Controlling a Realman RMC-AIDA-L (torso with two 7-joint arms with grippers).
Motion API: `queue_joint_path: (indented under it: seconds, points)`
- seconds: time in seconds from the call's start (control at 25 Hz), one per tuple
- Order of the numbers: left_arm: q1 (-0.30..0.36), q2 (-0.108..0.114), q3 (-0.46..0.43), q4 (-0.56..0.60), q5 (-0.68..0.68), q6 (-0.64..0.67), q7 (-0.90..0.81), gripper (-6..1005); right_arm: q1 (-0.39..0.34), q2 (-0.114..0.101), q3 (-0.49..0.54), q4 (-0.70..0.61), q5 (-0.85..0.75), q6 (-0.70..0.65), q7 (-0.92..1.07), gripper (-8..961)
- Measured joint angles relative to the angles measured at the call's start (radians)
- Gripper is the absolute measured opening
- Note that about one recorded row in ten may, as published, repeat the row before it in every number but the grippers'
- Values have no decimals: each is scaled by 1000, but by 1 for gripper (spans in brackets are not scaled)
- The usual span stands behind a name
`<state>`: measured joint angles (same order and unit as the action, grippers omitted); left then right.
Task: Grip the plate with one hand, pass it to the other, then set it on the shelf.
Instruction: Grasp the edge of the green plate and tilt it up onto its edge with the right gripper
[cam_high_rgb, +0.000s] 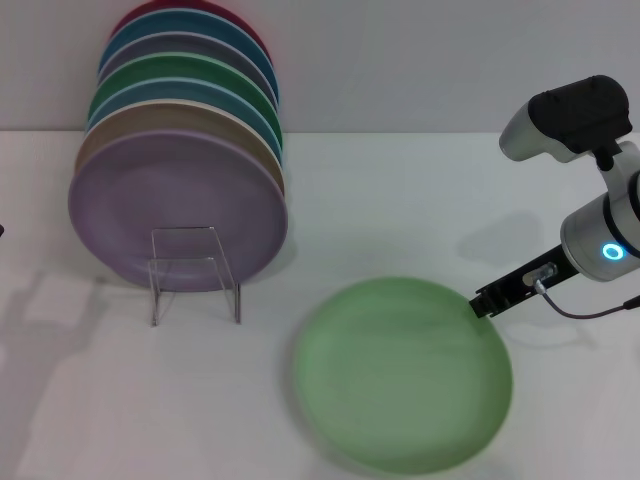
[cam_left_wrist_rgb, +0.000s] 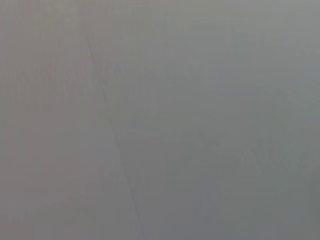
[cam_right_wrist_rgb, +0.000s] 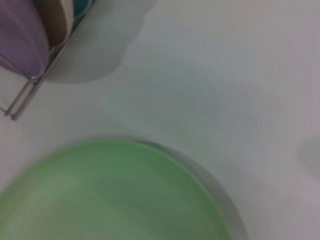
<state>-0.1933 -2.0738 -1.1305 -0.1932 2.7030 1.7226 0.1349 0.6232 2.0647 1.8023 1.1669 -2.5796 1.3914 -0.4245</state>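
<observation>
My right gripper is holding the plate's rim by just its fingertips, so next I set the plate down, open, and grip farther over its edge (cam_high_rgb: 468, 326) before passing it.
The pale mint-green plate (cam_high_rgb: 403, 375) is at the front right of the white table, and my right gripper (cam_high_rgb: 487, 300) grips its far right rim with black fingers. A shadow along its edge suggests it is slightly off the table. The plate fills the lower part of the right wrist view (cam_right_wrist_rgb: 110, 195), where my own fingers do not show. The front end of the metal wire rack (cam_high_rgb: 194, 272) stands to the plate's left, in front of the lilac plate (cam_high_rgb: 175, 205). The left gripper is out of view, and its wrist view shows only a blank grey surface.
A row of upright plates (cam_high_rgb: 185, 95) in several colours leans in a wire rack (cam_right_wrist_rgb: 27, 92) at the back left, with the lilac one foremost. The right arm (cam_high_rgb: 590, 180) reaches in from the right edge. The white table (cam_high_rgb: 400, 200) runs back to a pale wall.
</observation>
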Motion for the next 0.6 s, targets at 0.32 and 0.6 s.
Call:
queue_joint_path:
  seconds: [0.32,0.6]
  points:
    - [-3,0,-2,0,0,2,0,785,1,0,71,45,20,50,-5,-1]
    - [-5,0,0,0,3,-1,0,785,8,-5,106,67,9,96,-1,31]
